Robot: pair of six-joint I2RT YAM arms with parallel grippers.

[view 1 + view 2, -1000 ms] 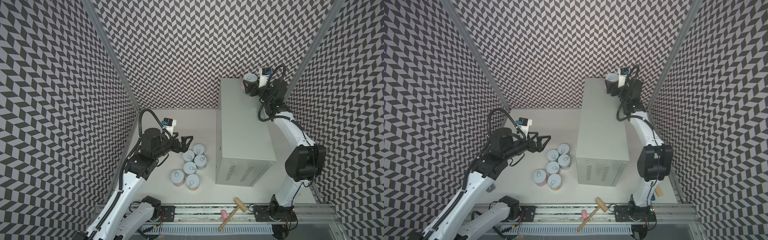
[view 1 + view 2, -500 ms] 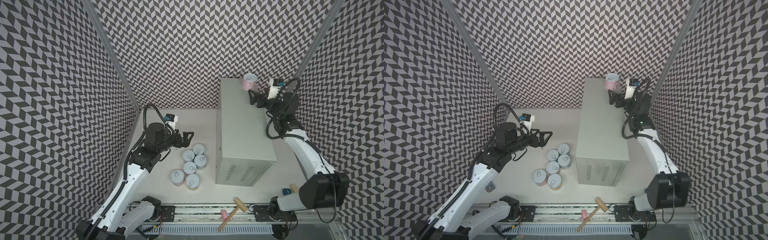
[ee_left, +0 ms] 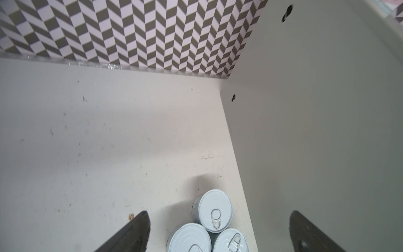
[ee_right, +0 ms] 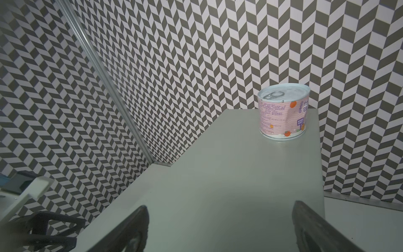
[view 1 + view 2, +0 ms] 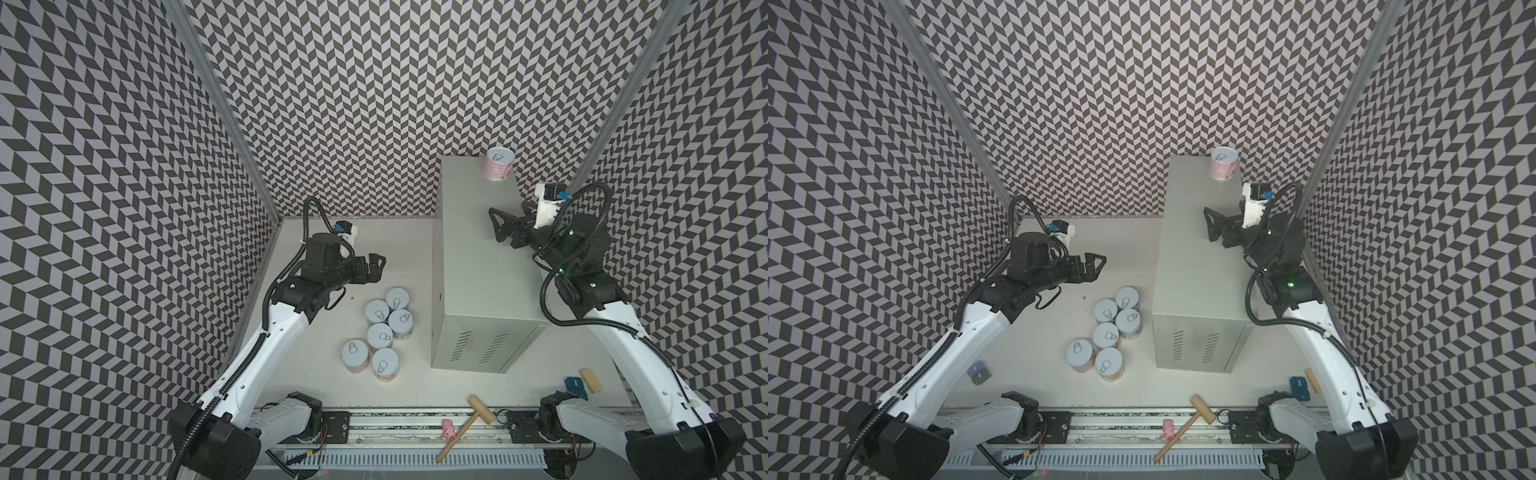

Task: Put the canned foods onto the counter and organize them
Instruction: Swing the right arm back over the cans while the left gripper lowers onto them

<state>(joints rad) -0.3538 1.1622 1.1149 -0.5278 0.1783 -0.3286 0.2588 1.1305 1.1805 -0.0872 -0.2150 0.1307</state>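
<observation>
Next, I close my left gripper around the upper side of the clustered can (image 5: 355,360) that stands farthest from the grey counter.
One pink-labelled can (image 5: 498,164) (image 5: 1224,163) (image 4: 283,111) stands upright at the far right corner of the grey counter (image 5: 478,266) (image 5: 1192,274) (image 4: 218,174). My right gripper (image 5: 496,224) (image 5: 1210,224) (image 4: 220,207) hovers over the counter top, nearer than that can, open and empty. Several more cans (image 5: 380,332) (image 5: 1113,328) stand clustered on the white floor left of the counter. My left gripper (image 5: 376,268) (image 5: 1098,266) (image 3: 218,212) hangs open and empty just behind the cluster. Three lids (image 3: 216,210) show in the left wrist view, beside the counter's side wall (image 3: 316,109).
A wooden mallet (image 5: 465,424) and a small pink toy (image 5: 448,428) lie on the front rail. A wooden block (image 5: 591,380) and a blue piece (image 5: 575,384) sit by the right arm's base. Patterned walls close in three sides.
My right gripper has opened, let go of the pink can and drawn back from it along the counter. My left gripper has shifted slightly towards the back wall.
</observation>
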